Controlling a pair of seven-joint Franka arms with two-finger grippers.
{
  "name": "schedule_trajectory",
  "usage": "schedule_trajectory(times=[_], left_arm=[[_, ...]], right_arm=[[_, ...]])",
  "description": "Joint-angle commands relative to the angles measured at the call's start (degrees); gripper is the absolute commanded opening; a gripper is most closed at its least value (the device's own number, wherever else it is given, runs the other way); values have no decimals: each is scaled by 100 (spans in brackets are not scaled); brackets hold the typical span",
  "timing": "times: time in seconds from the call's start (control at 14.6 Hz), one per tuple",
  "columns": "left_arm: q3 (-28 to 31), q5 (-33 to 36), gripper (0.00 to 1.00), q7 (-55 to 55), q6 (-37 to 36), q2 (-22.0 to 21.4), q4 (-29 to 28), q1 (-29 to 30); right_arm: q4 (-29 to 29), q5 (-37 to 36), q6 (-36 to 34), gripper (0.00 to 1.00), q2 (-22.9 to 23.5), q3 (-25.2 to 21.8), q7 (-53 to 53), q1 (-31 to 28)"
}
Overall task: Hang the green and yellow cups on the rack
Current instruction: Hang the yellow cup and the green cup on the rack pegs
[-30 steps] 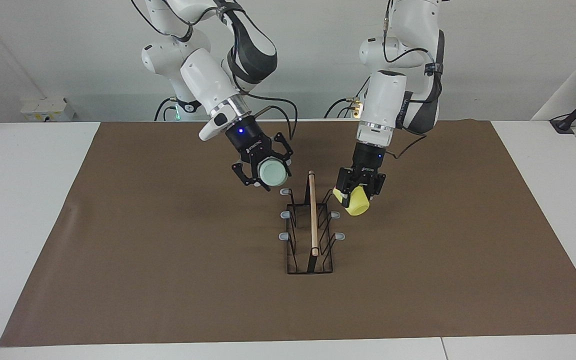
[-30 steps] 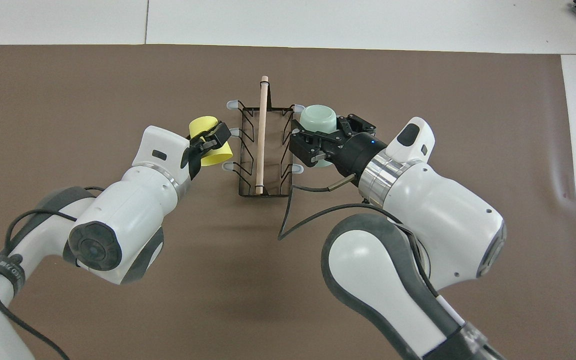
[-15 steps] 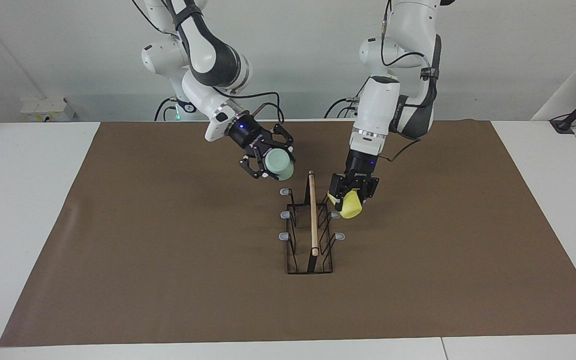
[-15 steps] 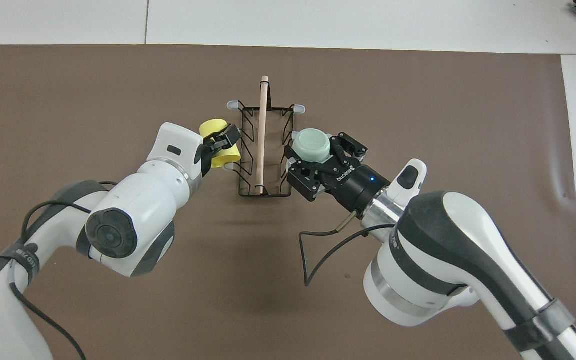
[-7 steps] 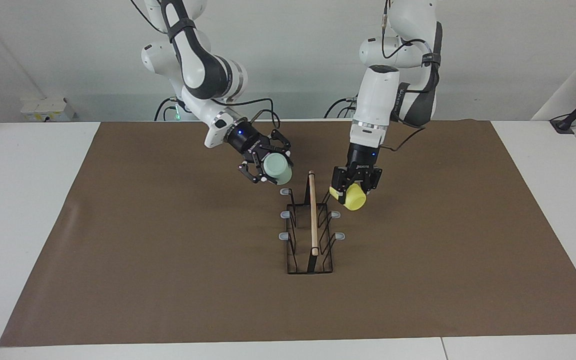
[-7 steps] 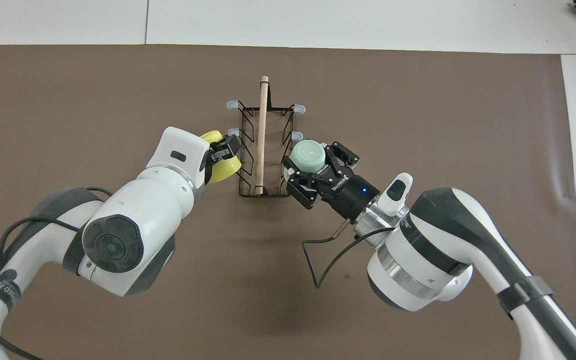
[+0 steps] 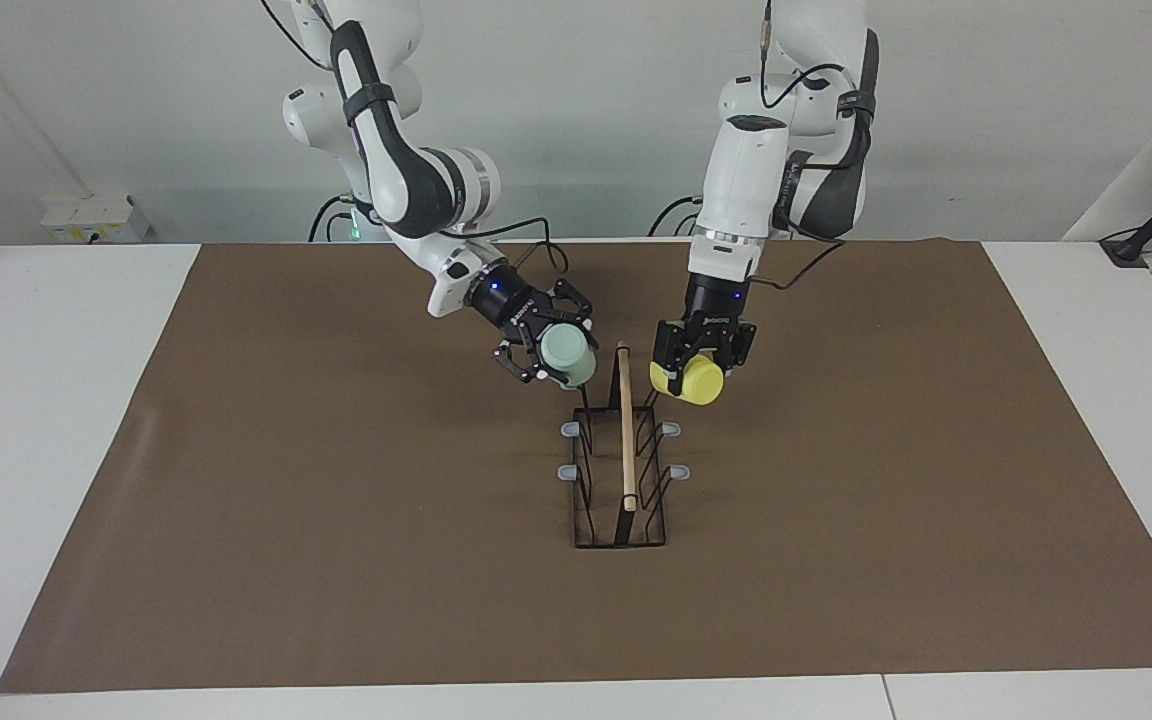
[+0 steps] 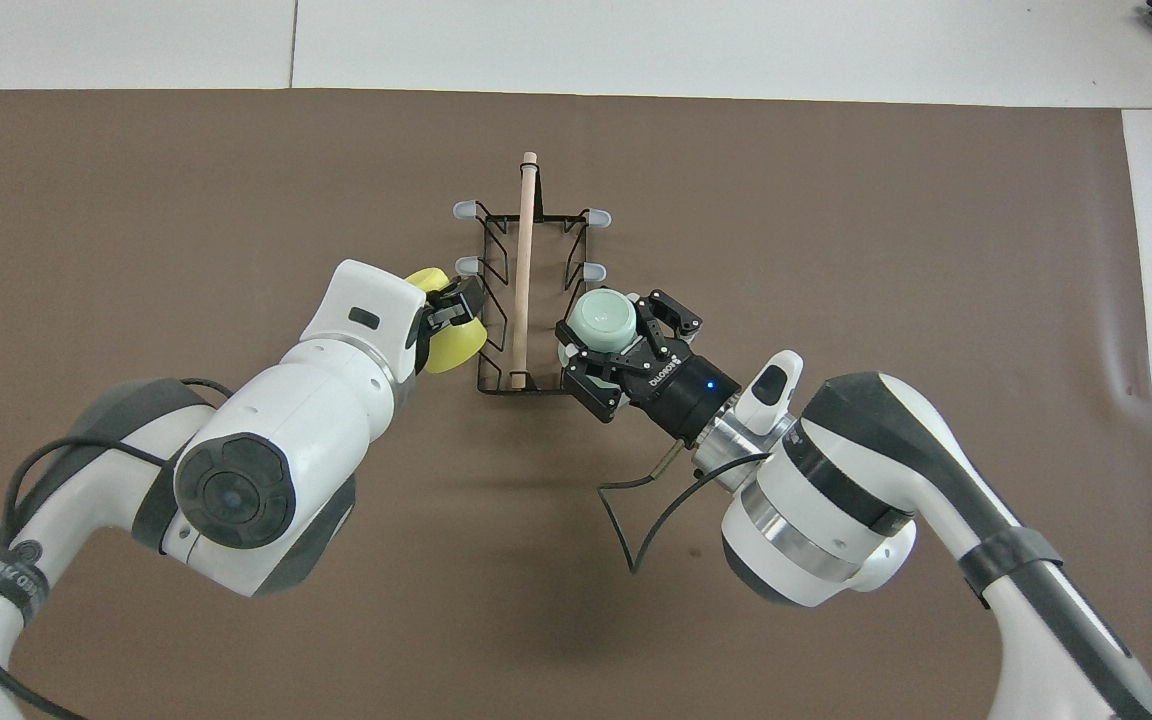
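My right gripper has the green cup. It will let go of it on the rack's nearest peg (image 8: 580, 340), across the dowel from the yellow cup.
The black wire rack (image 7: 626, 450) with its wooden dowel stands mid-mat, also seen from overhead (image 8: 524, 260). My right gripper (image 7: 551, 352) is shut on the pale green cup (image 7: 568, 356), tilted on its side, at the rack's end nearest the robots on the right arm's side. The cup hides the prong there. From overhead the green cup (image 8: 604, 318) shows its base, with the right gripper (image 8: 604, 338) around it. My left gripper (image 7: 701, 358) is shut on the yellow cup (image 7: 699, 382), tilted, at the same end on the left arm's side. Overhead, the yellow cup (image 8: 448, 328) sits against the rack's edge under the left gripper (image 8: 452, 308).
A brown mat (image 7: 336, 520) covers the white table (image 7: 46, 400). Grey-tipped prongs (image 7: 569, 430) stick out along both sides of the rack. The right arm's cable (image 8: 636, 510) loops low over the mat. A small white box (image 7: 86, 215) sits at the table's corner by the right arm.
Both grippers have carried their cups along the rack to its end by the robots and in closer to it. The green cup now covers the end prong.
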Motion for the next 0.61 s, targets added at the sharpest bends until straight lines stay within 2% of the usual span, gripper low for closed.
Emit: schedule_trajectory(times=[0.0,0.2,0.27,0.34,0.41,0.48,0.55], left_arm=[[-101,84,0,-116,-427,-298,-246,-34],[-172,84,1,-134,-570,-316,-237,-26],[-172,84,9,-134,-569,-307,-229,-26],[-172,84,40,-134,-561,-299,-202,-8],[-155,84,84,-125,-561,-281,-167,1],[-154,84,100,-134,-578,-281,-150,1],[-146,84,100,-125,-587,-272,-123,1]], right_arm=[[-90,348,-128,0,2,20,-357,-62],[-99,366,-172,0,54,11,-392,-62],[-99,392,-224,0,98,11,-453,-62],[-99,436,-286,0,133,11,-532,-62],[-116,506,-338,0,177,11,-620,-62],[-125,567,-391,0,195,11,-655,-79],[-134,585,-444,0,230,11,-682,-88]])
